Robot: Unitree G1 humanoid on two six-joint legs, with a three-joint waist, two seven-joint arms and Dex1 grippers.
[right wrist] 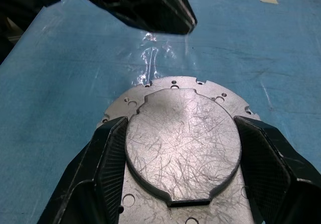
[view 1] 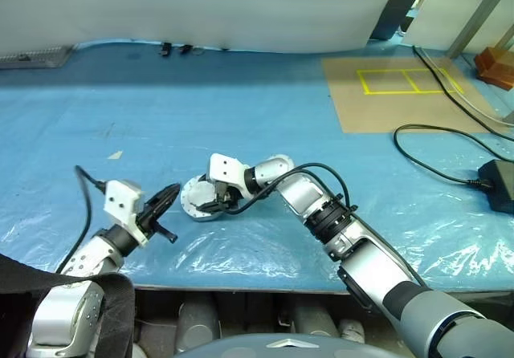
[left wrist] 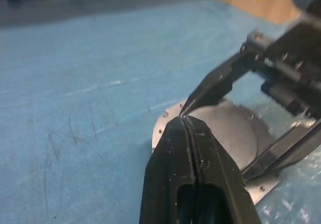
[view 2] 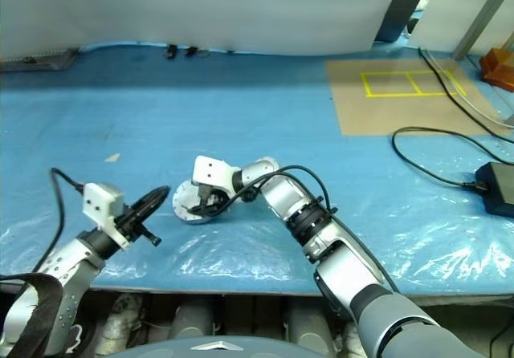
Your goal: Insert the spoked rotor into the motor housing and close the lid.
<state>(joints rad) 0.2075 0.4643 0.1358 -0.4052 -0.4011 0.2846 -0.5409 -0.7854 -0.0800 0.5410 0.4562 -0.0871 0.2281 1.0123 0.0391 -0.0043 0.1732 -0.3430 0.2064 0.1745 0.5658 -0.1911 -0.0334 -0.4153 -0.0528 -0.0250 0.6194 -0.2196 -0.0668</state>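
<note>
The robot's right gripper grips only the disc's raised side, so next the left gripper presses that side while the right gripper takes the disc's rim [view 1: 217, 215] from the side.
A round silver disc [right wrist: 183, 158] lies flat on the blue sheet, with a scratched raised face and a flange with small holes. No windings or ribs show on it, so I cannot tell whether it is the motor housing or the lid. My right gripper [right wrist: 181, 126] reaches in from the right, and its two black fingers [right wrist: 108, 158] press against opposite sides of the raised face. My left gripper [view 1: 170, 193] is shut and empty, its tip just left of the disc [view 1: 191, 199] and close to its rim [left wrist: 165, 126]. The spoked rotor is out of view.
A brown board with a yellow taped rectangle [view 1: 397, 93] lies at the back right. A black cable [view 1: 426, 161] runs to a black power brick [view 1: 498, 183] at the right edge. The table's front edge [view 1: 241, 282] is close below the grippers.
</note>
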